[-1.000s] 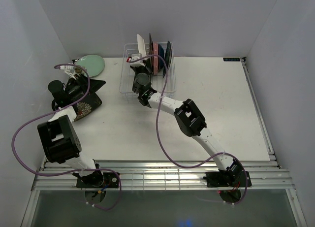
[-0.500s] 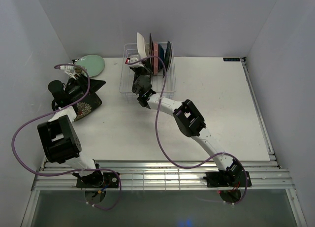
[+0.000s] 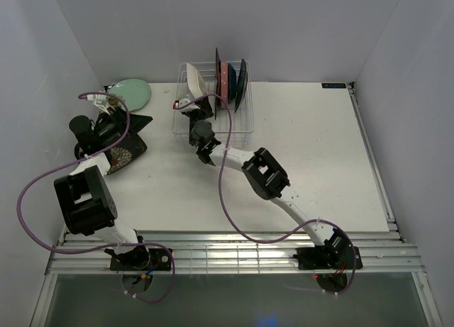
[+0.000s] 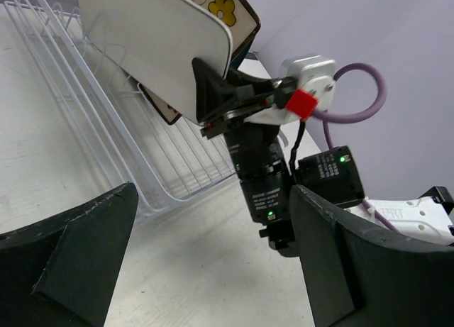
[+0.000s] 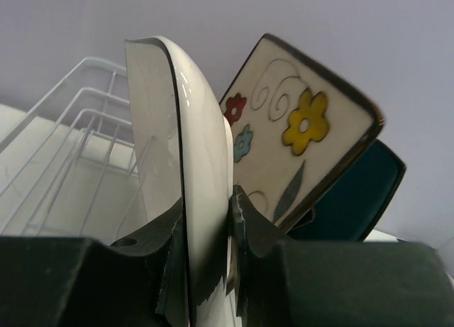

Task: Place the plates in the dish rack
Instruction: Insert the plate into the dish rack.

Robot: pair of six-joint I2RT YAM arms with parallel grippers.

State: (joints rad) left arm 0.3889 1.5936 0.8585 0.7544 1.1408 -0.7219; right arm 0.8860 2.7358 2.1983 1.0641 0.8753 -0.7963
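The robot's right gripper will release the white rectangular plate standing upright in the rack slot (image 3: 207, 80) next to the floral rectangular plate.
My right gripper (image 3: 196, 100) (image 5: 207, 206) is shut on the lower edge of a white rectangular plate (image 3: 192, 79) (image 5: 202, 128). It holds the plate tilted over the left part of the white wire dish rack (image 3: 237, 132) (image 5: 71, 107). A floral rectangular plate (image 3: 217, 71) (image 5: 305, 128), a pink plate (image 3: 225, 79), a teal plate (image 5: 362, 199) and a dark blue plate (image 3: 242, 75) stand upright in the rack. My left gripper (image 3: 136, 123) (image 4: 213, 199) is open and empty at the far left, above a patterned plate (image 3: 122, 157). A pale green round plate (image 3: 131, 93) lies behind it.
The left wrist view faces the rack (image 4: 106, 128) and shows the held white plate (image 4: 156, 43). Grey walls close in the table on the left, back and right. A metal rail (image 3: 234, 252) runs along the near edge.
My right gripper has moved left and slightly nearer with the white plate, which now leans further to the left, away from the standing plates. The left arm has not moved.
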